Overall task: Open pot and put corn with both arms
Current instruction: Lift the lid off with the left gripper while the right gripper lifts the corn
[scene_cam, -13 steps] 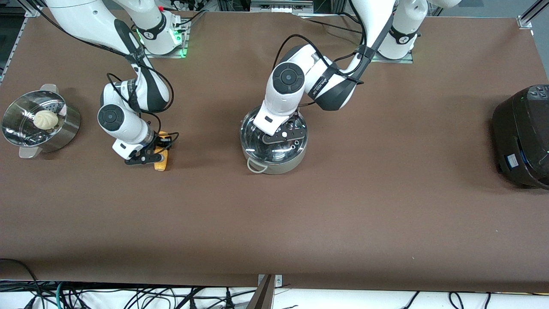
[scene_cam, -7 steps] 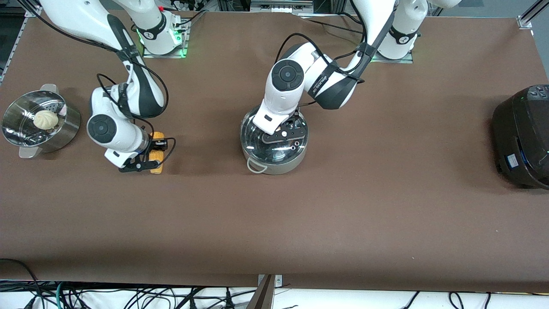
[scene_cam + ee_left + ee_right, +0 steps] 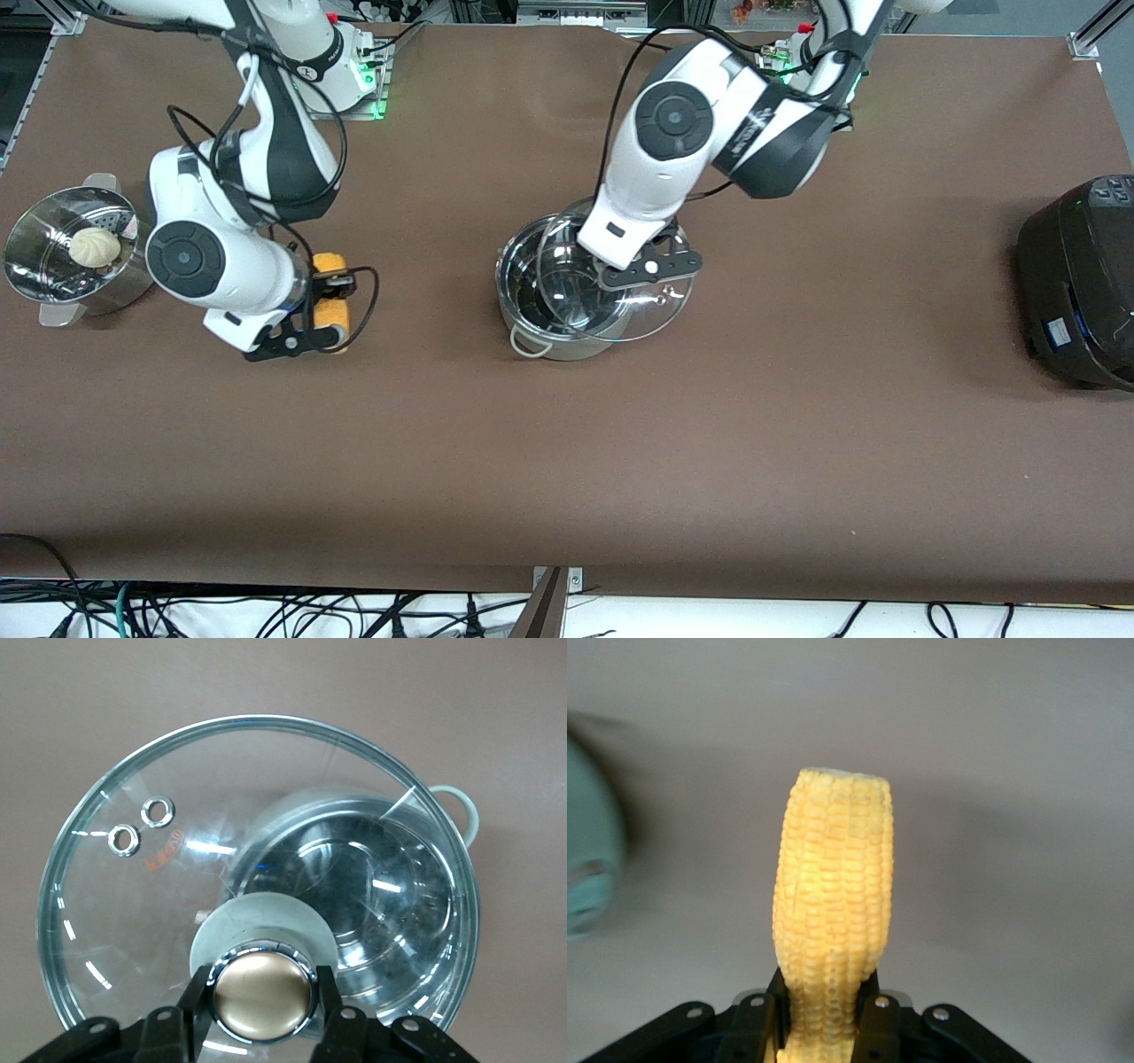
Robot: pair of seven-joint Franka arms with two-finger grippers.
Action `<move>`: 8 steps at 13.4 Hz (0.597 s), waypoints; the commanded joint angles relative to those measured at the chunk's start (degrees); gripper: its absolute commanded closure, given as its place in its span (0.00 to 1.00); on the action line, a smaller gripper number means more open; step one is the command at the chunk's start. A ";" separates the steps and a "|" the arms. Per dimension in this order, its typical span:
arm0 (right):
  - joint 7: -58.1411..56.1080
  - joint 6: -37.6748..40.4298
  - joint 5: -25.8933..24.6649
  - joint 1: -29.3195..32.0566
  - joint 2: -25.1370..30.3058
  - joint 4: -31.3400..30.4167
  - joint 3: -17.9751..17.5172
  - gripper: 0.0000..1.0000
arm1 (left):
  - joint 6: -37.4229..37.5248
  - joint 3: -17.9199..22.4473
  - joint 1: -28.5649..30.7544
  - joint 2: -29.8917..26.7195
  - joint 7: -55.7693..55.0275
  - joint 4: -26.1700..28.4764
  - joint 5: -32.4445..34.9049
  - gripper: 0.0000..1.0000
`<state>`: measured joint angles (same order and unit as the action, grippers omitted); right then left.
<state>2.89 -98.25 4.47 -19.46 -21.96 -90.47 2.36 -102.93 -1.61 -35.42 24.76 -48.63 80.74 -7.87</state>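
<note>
My left gripper needs to carry the glass lid aside and lower it before letting go, and the lid will then rest on the bare table (image 3: 796, 313) between the steel pot and the black cooker.
The steel pot (image 3: 524, 306) stands mid-table, open, and I see its empty inside through the lid in the left wrist view (image 3: 372, 877). My left gripper (image 3: 640, 266) is shut on the round knob (image 3: 262, 992) of the glass lid (image 3: 647, 315), which it holds in the air, shifted toward the left arm's end, still overlapping the pot. My right gripper (image 3: 306, 330) is shut on the yellow corn cob (image 3: 330, 297) and holds it above the table between the pot and the steamer. The cob stands upright in the middle of the right wrist view (image 3: 833, 904).
A perforated steel steamer (image 3: 133, 266) with a pale bun (image 3: 95, 245) stands at the right arm's end. A big black cooker (image 3: 1081, 279) stands at the left arm's end.
My left gripper has lifted the lid off the pot and carried it toward the left arm's end. My right gripper has raised the corn off the table.
</note>
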 commanded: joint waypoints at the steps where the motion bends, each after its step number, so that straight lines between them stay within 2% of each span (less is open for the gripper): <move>1: 3.24 1.49 8.77 -2.77 -0.80 2.93 0.27 1.00 | -0.07 0.81 1.66 -2.34 3.35 3.62 0.92 1.00; 3: 6.32 -1.32 12.92 -5.75 -2.20 5.03 0.27 1.00 | -2.95 1.34 6.56 -6.28 13.25 11.24 1.01 1.00; 6: 14.31 -6.76 13.81 -11.90 -4.31 5.04 0.27 1.00 | -9.28 1.43 16.05 -12.61 29.85 23.63 1.01 1.00; 8: 19.50 -11.77 13.64 -17.78 -6.50 5.04 0.27 1.00 | -15.16 1.43 21.07 -14.91 41.02 31.11 0.92 1.00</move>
<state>17.44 -106.72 17.35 -32.14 -25.34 -87.50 2.12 -112.49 0.71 -18.20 16.86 -16.99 100.76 -7.45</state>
